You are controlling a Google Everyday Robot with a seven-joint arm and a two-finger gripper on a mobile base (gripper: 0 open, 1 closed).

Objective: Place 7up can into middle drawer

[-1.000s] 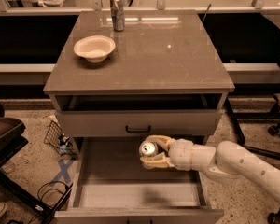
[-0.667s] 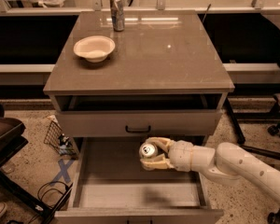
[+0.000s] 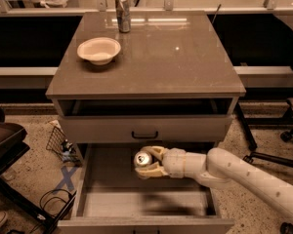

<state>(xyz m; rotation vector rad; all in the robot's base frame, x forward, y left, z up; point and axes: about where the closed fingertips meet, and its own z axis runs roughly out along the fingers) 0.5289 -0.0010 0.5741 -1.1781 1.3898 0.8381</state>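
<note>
I will set the 7up can free from my gripper on the middle drawer's bottom (image 3: 119,182), toward the side that is nearest to the wire basket.
My gripper (image 3: 146,163) reaches in from the right on a pale arm and is shut on the 7up can (image 3: 142,159), whose silver top faces the camera. The can is held above the floor of the pulled-out middle drawer (image 3: 112,206), near its back, just under the flat front of the shallower drawer (image 3: 144,129) with its black handle. The can's body is mostly hidden by the fingers (image 3: 149,171).
On the cabinet top (image 3: 185,57) stand a pale bowl (image 3: 98,49) and a slim dark silver can (image 3: 122,13). A wire basket (image 3: 60,143) and cables lie on the floor at the left. Chair bases stand at the right.
</note>
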